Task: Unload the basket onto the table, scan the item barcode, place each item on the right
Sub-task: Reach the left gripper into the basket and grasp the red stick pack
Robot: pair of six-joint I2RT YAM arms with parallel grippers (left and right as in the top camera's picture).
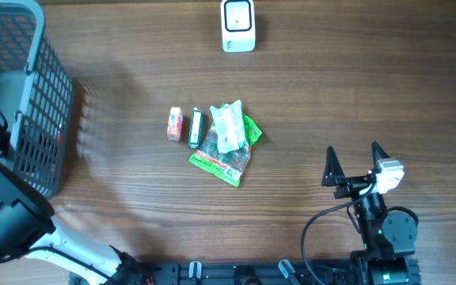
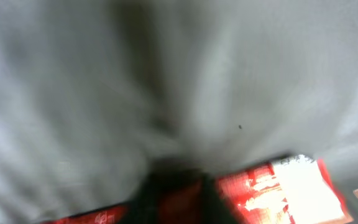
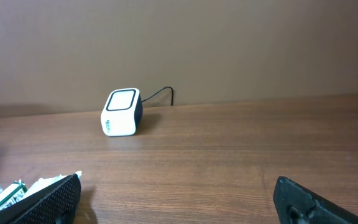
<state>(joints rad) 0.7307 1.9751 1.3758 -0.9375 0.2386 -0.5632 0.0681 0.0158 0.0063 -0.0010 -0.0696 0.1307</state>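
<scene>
My left gripper should open its closed fingers, as the red and white packet lies crosswise under them, and pinch the packet across its width near the white end (image 2: 306,188).
A white barcode scanner (image 1: 237,25) stands at the table's far edge and also shows in the right wrist view (image 3: 122,112). My left arm (image 1: 6,210) reaches into the grey basket (image 1: 54,111), where its gripper is hidden from overhead. The left wrist view is badly blurred. A dark mass of my left gripper (image 2: 179,196) lies against a red and white packet (image 2: 272,186), under grey. Whether it holds the packet I cannot tell. My right gripper (image 1: 353,152) hovers open and empty at the near right, its fingers (image 3: 48,199) spread wide.
Mid-table lie a small red and white box (image 1: 175,124), a thin green and white box (image 1: 195,128), and a heap of green and white packets (image 1: 228,142). The scanner's cable (image 3: 160,93) runs off behind it.
</scene>
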